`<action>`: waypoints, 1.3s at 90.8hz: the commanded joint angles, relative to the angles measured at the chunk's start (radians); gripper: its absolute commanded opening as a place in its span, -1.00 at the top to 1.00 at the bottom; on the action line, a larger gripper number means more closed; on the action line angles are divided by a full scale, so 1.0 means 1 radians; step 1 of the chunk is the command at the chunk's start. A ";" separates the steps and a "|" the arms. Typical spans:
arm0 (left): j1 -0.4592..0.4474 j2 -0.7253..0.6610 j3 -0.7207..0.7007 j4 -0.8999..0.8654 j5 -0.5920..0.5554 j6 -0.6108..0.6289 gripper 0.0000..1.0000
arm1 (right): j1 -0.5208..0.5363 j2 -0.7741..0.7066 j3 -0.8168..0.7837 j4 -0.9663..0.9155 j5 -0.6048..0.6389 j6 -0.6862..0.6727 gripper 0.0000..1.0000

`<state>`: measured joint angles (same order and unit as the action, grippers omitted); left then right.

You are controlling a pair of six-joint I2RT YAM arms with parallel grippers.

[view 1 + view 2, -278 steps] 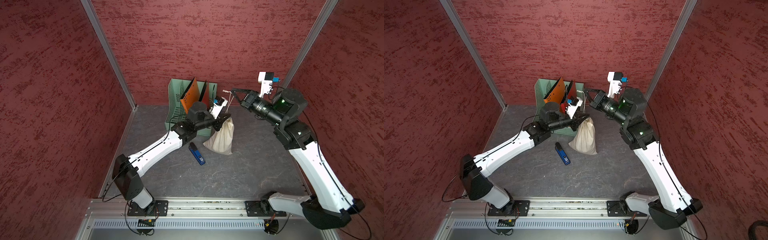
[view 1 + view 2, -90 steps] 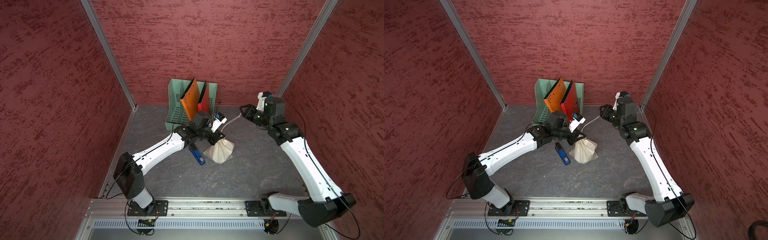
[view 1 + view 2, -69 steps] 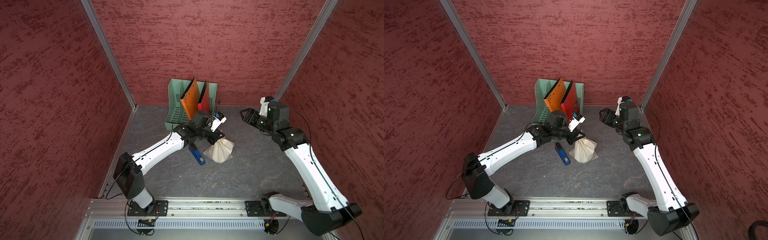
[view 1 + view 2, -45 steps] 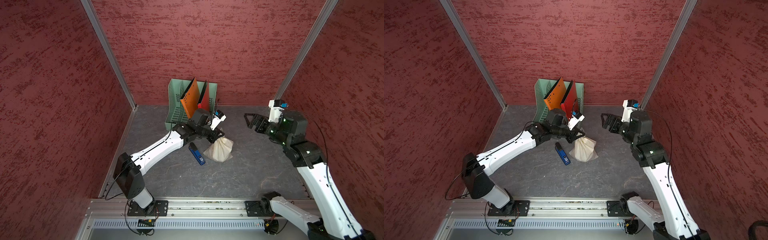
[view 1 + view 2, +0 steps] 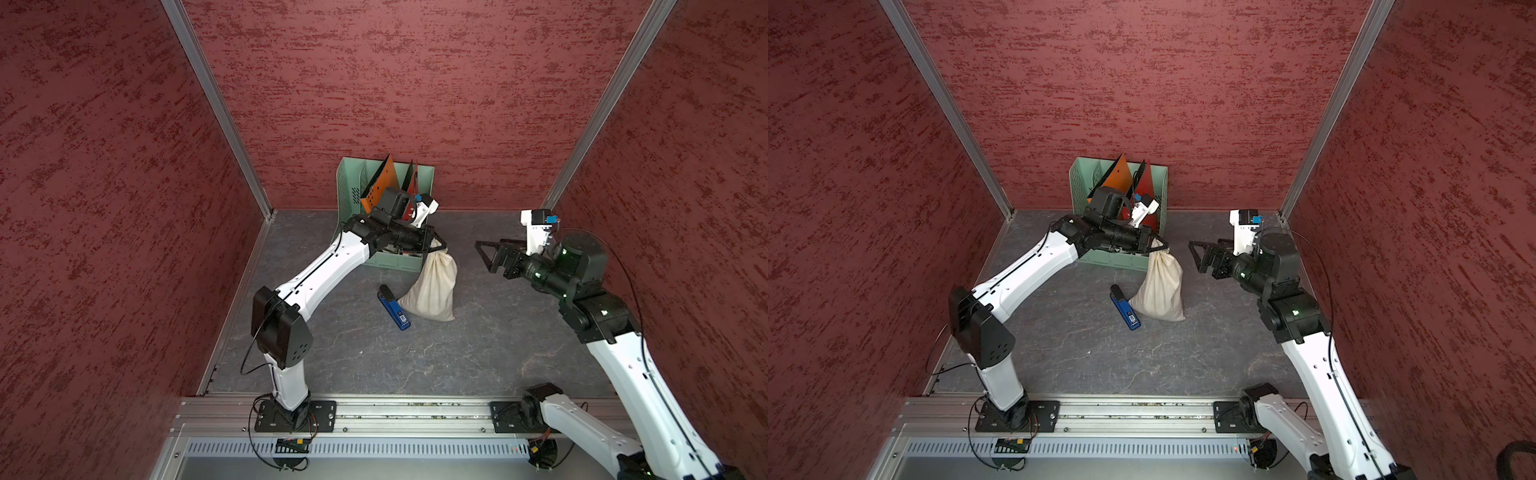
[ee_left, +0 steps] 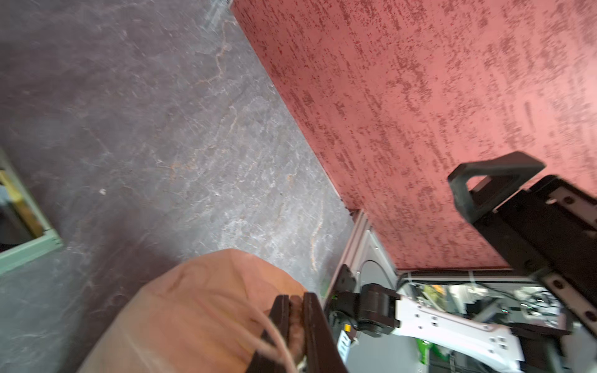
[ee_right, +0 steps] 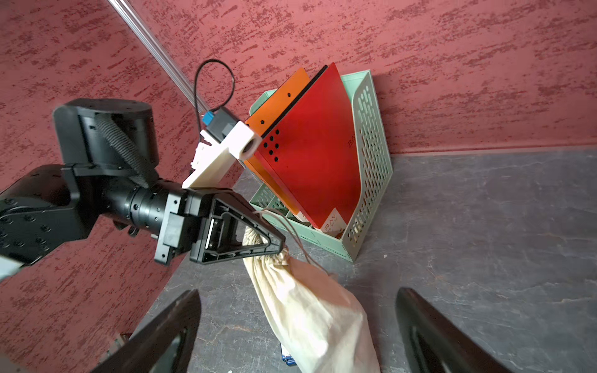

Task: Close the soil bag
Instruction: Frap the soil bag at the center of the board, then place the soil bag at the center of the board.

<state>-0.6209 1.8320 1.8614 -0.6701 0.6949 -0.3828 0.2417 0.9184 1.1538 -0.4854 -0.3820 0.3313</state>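
Observation:
The soil bag's upper part (image 5: pixel 443 265) (image 7: pixel 303 289), just below the gathered neck my left gripper holds, is the next place my right gripper needs to go to and close on.
The soil bag (image 5: pixel 432 286) (image 5: pixel 1160 291) is a cream cloth sack hanging tilted from its gathered neck, its bottom down at the grey floor. My left gripper (image 5: pixel 442 248) (image 5: pixel 1165 248) (image 7: pixel 281 248) is shut on that ruffled neck, and cloth shows pinched between its fingers in the left wrist view (image 6: pixel 295 302). A thin drawstring loop (image 7: pixel 290 226) hangs loose beside the neck. My right gripper (image 5: pixel 484 255) (image 5: pixel 1196 257) (image 7: pixel 297 290) stands wide open, well to the right of the bag and apart from it, holding nothing.
A blue stapler (image 5: pixel 394 307) (image 5: pixel 1125 308) lies on the floor against the bag's left side. A green file holder (image 5: pixel 353 183) (image 5: pixel 1084 183) (image 7: pixel 368 168) with an orange folder (image 7: pixel 284 106) and a red folder (image 7: pixel 316 145) stands at the back wall, just behind my left gripper. Red walls enclose the cell.
My right gripper has opened, let go of the taut drawstring and drawn back to the right. My left gripper has risen with the neck, stretching the slumped bag taller.

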 commanded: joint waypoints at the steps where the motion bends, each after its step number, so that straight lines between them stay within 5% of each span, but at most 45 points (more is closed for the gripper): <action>1: -0.008 -0.005 0.117 -0.045 0.115 -0.050 1.00 | -0.016 0.008 -0.005 0.088 -0.143 -0.008 -0.96; 16: -0.010 0.003 0.169 -0.103 0.144 -0.080 1.00 | -0.024 0.079 0.049 0.031 -0.277 -0.046 -0.95; 118: -0.035 -0.021 0.355 -0.234 0.166 -0.125 1.00 | -0.013 0.215 0.062 -0.015 -0.524 -0.162 -0.96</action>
<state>-0.6441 1.8305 2.1624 -0.9497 0.8219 -0.4900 0.2237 1.1183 1.2106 -0.5007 -0.8742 0.2089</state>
